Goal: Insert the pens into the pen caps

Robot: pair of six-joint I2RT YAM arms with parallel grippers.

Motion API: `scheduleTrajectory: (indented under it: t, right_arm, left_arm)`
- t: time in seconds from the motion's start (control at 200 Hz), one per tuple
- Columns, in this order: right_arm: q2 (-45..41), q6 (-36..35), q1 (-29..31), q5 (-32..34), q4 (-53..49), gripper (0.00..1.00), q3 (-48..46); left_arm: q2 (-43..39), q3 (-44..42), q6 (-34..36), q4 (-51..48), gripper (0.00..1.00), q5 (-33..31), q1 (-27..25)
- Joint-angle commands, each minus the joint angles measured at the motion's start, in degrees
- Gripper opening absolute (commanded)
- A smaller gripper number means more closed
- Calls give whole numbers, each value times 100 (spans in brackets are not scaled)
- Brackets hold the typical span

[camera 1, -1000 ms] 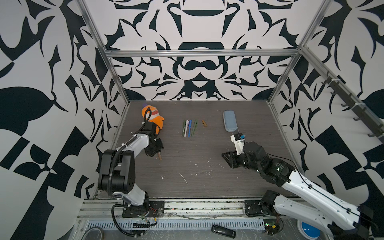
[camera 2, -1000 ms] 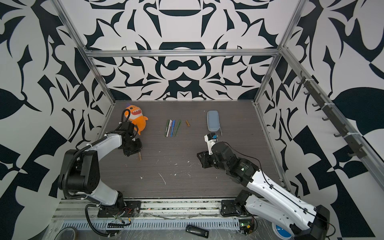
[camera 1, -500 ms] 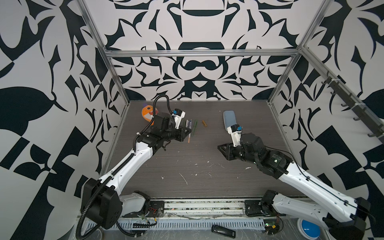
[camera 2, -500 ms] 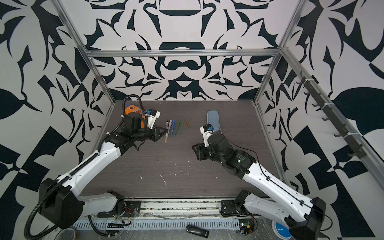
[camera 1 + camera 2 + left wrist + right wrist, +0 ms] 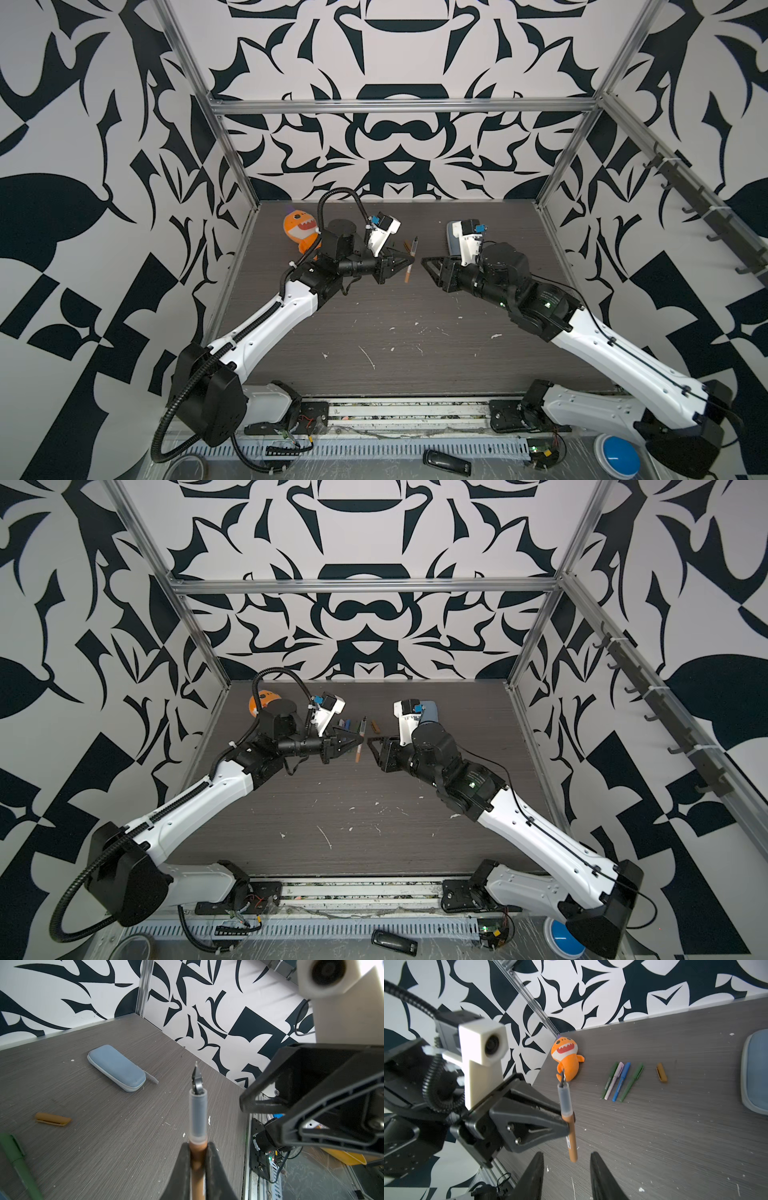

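The robot's left gripper is holding the orange-brown pen close behind the pen's clear front section, so it should take the pen's body (image 5: 407,277) near the pen's rear end before capping.
An orange-brown pen (image 5: 570,1132) with a clear front section and a dark tip is held above the table, my left gripper (image 5: 198,1145) shut on its barrel. My right gripper (image 5: 566,1155) faces it, open, and the pen's rear end hangs just ahead of the gap without touching either finger. In both top views the two grippers meet tip to tip over the middle of the table: left gripper (image 5: 411,259), right gripper (image 5: 424,261). The orange-brown pen cap (image 5: 661,1072) lies alone on the table. Beside it lies a row of several capped pens: green (image 5: 609,1080), white-pink (image 5: 613,1082), blue (image 5: 620,1082), green (image 5: 631,1082).
An orange shark toy (image 5: 566,1057) lies in the back left corner. A pale blue zip case (image 5: 116,1068) lies at the back right, behind my right wrist. Small white flecks dot the dark table (image 5: 374,340).
My left arm has swung from the table's left edge to the middle, carrying the orange-brown pen up off the table. My right gripper has moved left toward it and opened its jaws.
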Motion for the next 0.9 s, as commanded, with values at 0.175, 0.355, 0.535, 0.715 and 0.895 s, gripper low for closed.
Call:
scheduleTrajectory:
  t: [0.175,0.355,0.535,0.715,0.895]
  right_arm:
    - [485,69,-22,-84,544,40,544]
    - [674,128,-23,-73,717,37,596]
    - [886,131,-18,-281,848,27,700]
    - [907,153,-21,-335,887,6,701]
    - [750,9,-17,-193,756,0,766]
  left_arm:
    - [-451,-355,-34,626,0,300,1]
    - [-585,-414,-55,686,0,329,6]
    - [-608,-424,-93,703,0,427,-3]
    - [-638,-449,-102,711,0,428,-8]
    - [-551,-371,-137,555,31,560,-8]
